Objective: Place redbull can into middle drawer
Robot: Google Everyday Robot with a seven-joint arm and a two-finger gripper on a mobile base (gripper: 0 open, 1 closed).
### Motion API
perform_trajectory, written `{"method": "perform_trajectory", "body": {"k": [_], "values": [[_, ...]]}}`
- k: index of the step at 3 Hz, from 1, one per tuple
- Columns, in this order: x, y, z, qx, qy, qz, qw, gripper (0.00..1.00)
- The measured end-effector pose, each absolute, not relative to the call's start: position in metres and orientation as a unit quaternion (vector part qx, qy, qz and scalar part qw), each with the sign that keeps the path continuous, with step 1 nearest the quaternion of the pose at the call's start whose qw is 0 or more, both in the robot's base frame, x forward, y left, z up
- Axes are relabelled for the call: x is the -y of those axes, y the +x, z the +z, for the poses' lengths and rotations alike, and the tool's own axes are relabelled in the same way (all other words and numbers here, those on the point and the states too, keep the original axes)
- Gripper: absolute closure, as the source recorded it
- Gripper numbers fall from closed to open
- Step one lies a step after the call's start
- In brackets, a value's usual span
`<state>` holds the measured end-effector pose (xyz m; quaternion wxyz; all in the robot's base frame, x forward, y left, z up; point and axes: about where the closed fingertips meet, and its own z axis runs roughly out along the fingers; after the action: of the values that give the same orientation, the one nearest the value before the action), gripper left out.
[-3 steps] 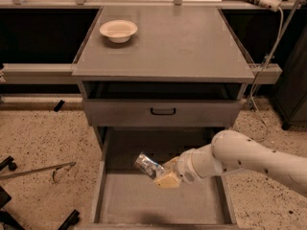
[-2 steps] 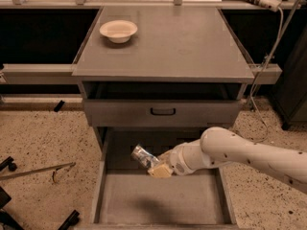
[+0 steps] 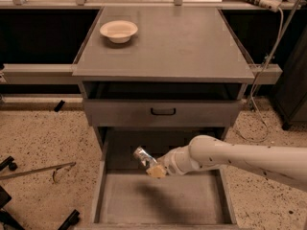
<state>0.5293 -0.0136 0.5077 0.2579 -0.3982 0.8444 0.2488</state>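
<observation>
My gripper will let go of the redbull can around the centre of the open middle drawer's grey bottom [image 3: 164, 175].
The redbull can [image 3: 142, 155] is shiny silver and lies tilted in my gripper [image 3: 154, 168], held in the air over the back left part of the middle drawer [image 3: 192, 202]. The gripper is shut on the can, with its cream fingertips [image 3: 156, 172] at the can's lower end. My white arm [image 3: 240, 158] reaches in from the right, across the open drawer. The drawer is pulled out wide, and its flat grey floor shows a dark shadow under the can.
A cream bowl [image 3: 118, 30] sits at the back left of the grey cabinet top [image 3: 192, 47]. A shut drawer front with a black handle [image 3: 163, 111] is above the open drawer. A metal rod [image 3: 36, 170] and black caster legs [image 3: 9, 214] lie on the speckled floor to the left.
My gripper and the can have moved left and a little toward the drawer's back. The arm now reaches further across the drawer.
</observation>
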Motion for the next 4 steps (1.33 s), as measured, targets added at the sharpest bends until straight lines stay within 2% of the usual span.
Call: {"method": "perform_trajectory", "body": {"k": [1,3,4], "values": [[0.034,0.531,0.474,-0.868,-0.370,0.225,0.244,1.00],[0.041,0.533,0.458,-0.877,-0.359,0.217,0.234,1.00],[0.064,0.539,0.430,-0.883,-0.352,0.218,0.220,1.00]]}}
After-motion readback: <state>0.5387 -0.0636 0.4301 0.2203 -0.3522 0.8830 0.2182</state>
